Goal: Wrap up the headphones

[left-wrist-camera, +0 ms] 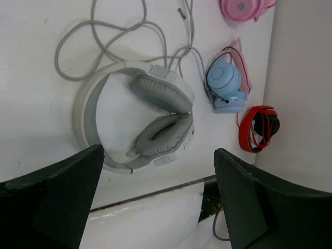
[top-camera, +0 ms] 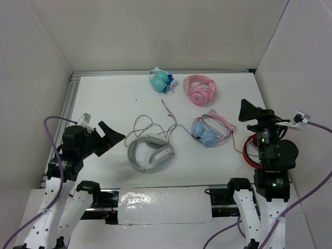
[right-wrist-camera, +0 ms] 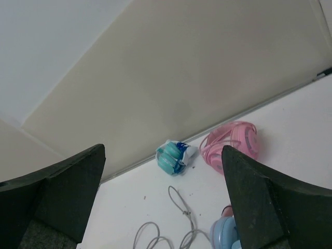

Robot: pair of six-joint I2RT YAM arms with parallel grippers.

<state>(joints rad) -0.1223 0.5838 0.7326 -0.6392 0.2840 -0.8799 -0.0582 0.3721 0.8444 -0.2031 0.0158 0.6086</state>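
Observation:
Next, the left gripper closes on the headband's curved middle [top-camera: 134,163] [left-wrist-camera: 88,141], across from the ear cups of the light-grey headphones, toward the front edge of the table.
The large light-grey headphones [top-camera: 150,153] lie flat on the white table near its front edge, with the ear cups folded inward. They also show in the left wrist view [left-wrist-camera: 135,119]. Their long thin grey cable [top-camera: 150,124] lies in loose loops behind them, and shows in the left wrist view [left-wrist-camera: 93,46] and the right wrist view [right-wrist-camera: 181,207]. My left gripper [top-camera: 111,136] is open and empty, just left of the headphones and above the table [left-wrist-camera: 158,171]. My right gripper [top-camera: 249,111] is open and empty at the right side, raised and facing the back wall [right-wrist-camera: 163,150].
A blue-cupped pair with a pink band [top-camera: 207,132] lies right of the cable. An all-pink pair [top-camera: 199,88] and a teal pair [top-camera: 162,80] lie at the back. A red coiled item [top-camera: 251,148] sits by the right arm. White walls enclose the table.

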